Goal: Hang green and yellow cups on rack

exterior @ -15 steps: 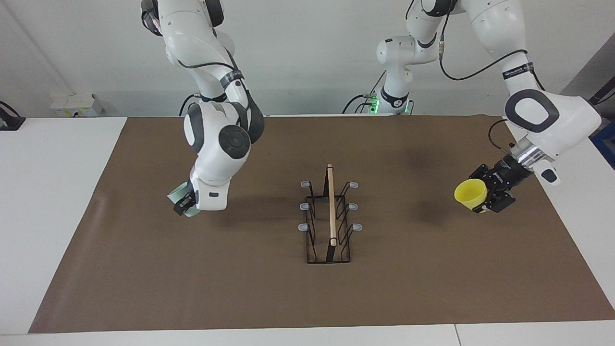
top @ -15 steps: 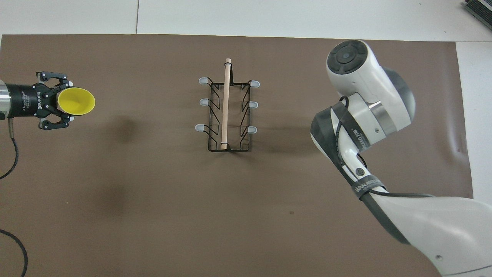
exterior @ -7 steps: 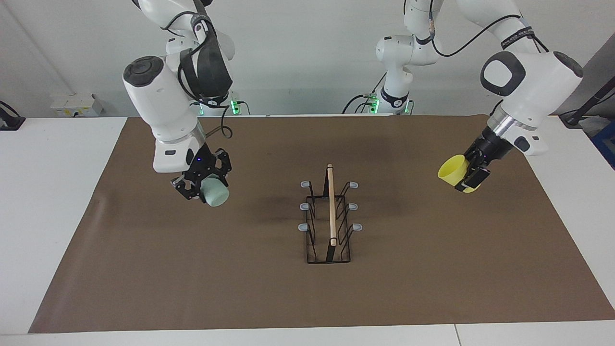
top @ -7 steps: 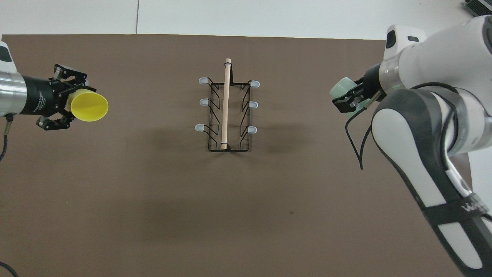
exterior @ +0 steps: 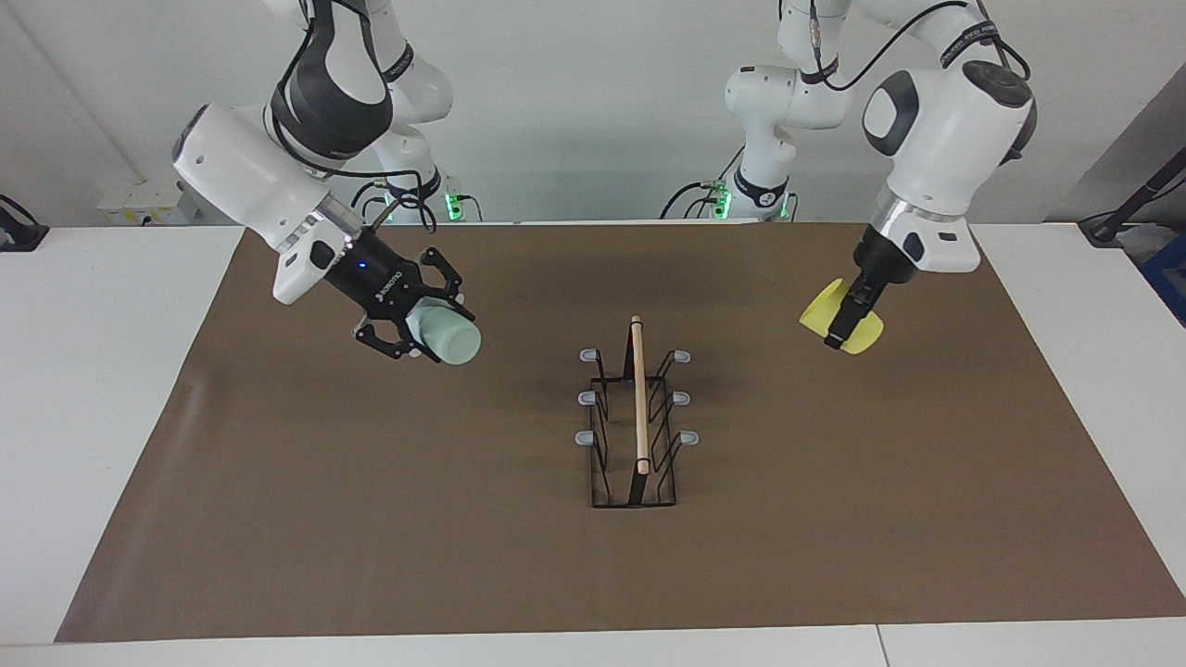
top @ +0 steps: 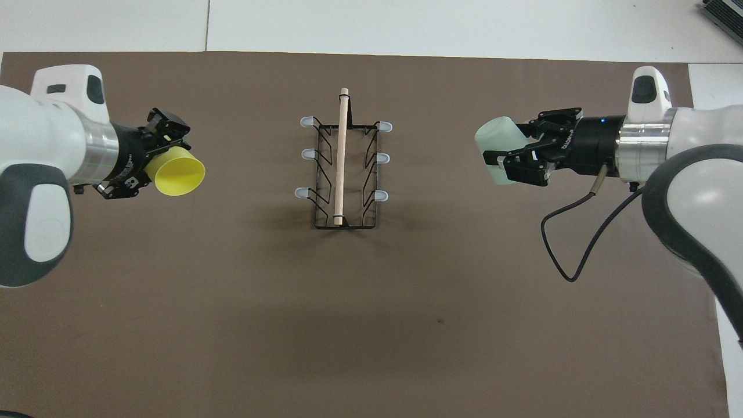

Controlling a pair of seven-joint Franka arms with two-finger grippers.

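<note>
My left gripper releases the yellow cup, now in the air over the mat, next on the rack's near end peg (top: pixel 300 191), on its side facing that gripper.
The rack (exterior: pixel 636 419) (top: pixel 342 168), black wire with a wooden rod on top and grey-tipped prongs on both sides, stands mid-mat with nothing on it. My right gripper (exterior: pixel 422 320) (top: pixel 514 152) hangs over the mat toward the right arm's end, shut on the green cup (exterior: pixel 454 341) (top: pixel 492 142). That cup lies sideways, its closed end pointing at the rack. My left gripper (exterior: pixel 848 320) (top: pixel 152 159) is in the air over the left arm's end of the mat, shut on the yellow cup (exterior: pixel 820 310) (top: pixel 177 174), whose open mouth faces the rack.
A brown mat (exterior: pixel 371 519) (top: pixel 232 302) covers most of the white table (exterior: pixel 102 371). Bare mat lies between each cup and the rack. A loose cable (top: pixel 572 244) hangs from the right wrist.
Both arms have swung and turned their wrists, carrying the cups inward toward the rack. Each cup stays gripped; the rack has not moved.
</note>
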